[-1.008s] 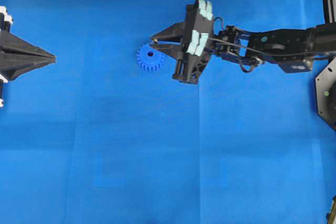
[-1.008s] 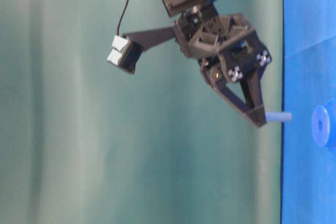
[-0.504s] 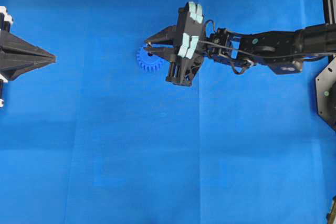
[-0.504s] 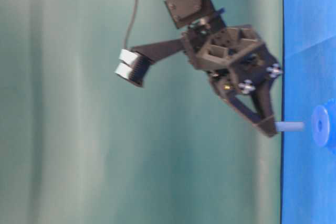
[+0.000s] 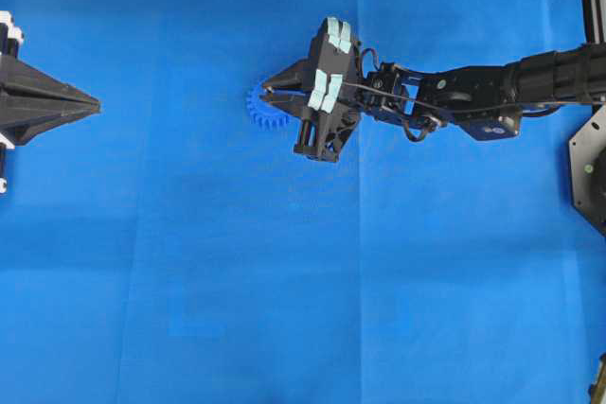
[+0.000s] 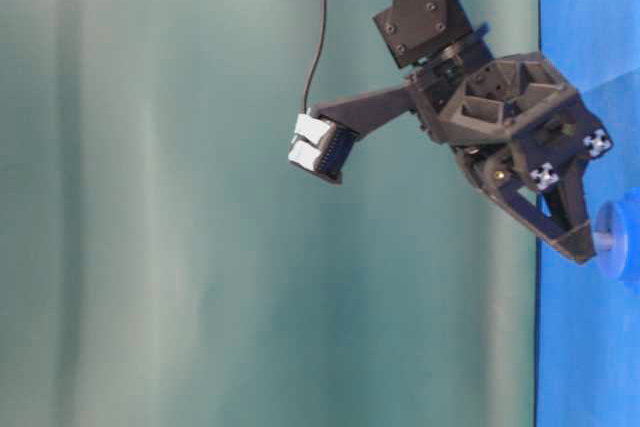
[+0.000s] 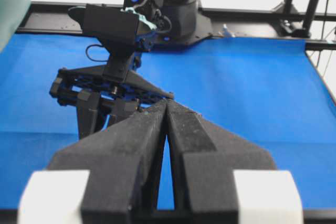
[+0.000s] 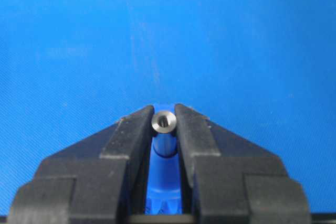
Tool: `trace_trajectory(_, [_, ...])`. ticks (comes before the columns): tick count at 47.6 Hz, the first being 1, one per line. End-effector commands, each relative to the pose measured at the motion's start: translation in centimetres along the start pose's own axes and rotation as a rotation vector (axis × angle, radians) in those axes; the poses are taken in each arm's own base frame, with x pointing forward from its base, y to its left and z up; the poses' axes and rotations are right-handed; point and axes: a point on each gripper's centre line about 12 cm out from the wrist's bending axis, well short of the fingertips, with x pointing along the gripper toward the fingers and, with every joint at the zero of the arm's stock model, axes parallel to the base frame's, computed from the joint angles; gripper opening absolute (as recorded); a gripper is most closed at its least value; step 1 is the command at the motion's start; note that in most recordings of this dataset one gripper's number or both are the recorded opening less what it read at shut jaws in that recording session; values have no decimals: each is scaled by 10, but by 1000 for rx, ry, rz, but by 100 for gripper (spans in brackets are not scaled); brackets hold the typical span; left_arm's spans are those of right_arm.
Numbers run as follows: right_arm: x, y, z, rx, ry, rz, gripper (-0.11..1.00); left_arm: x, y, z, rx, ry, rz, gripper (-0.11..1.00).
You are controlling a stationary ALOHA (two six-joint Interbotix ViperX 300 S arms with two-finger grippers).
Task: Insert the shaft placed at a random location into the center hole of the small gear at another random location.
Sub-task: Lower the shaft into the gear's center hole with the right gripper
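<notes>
The robot's right gripper should release the shaft upright in the center hole of the small blue gear (image 5: 270, 101) (image 8: 164, 134) under its fingers.
My right gripper (image 5: 266, 92) is shut on the shaft (image 8: 164, 121), a silvery pin seen end-on between the fingertips in the right wrist view. It stands right over the small blue gear (image 5: 259, 114), whose teeth show beside the fingers and between them (image 8: 165, 182). In the table-level view the shaft (image 6: 603, 240) points from the gripper (image 6: 578, 249) into the gear's hub (image 6: 622, 239). The center hole is hidden under the shaft and fingers. My left gripper (image 5: 97, 101) is shut and empty at the far left, well away from the gear; its closed tips show in its own view (image 7: 167, 103).
The blue cloth (image 5: 284, 281) covers the table. The right arm (image 5: 473, 92) stretches in from the right edge. A black mount (image 5: 589, 167) stands at the far right. The right arm's base (image 7: 173, 14) stands at the back in the left wrist view.
My right gripper has moved left and down with the shaft. The shaft's lower end was clear of the gear and now meets its hub. The left arm has not moved.
</notes>
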Motion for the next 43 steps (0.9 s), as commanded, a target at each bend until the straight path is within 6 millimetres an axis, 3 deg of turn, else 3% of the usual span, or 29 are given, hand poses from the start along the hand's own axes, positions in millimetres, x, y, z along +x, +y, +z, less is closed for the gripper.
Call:
trace_trajectory(1, [1,1,12,7,-39,0,3,1,0,4,0,-12,1,0])
trace_trajectory(37, [5,4,-2,17,15,5,4,1,1,4,0,-12,3,0])
trace_trajectory(43, [5,5,-3,18,30,9,15,1,1,4,-1,-12,7,0])
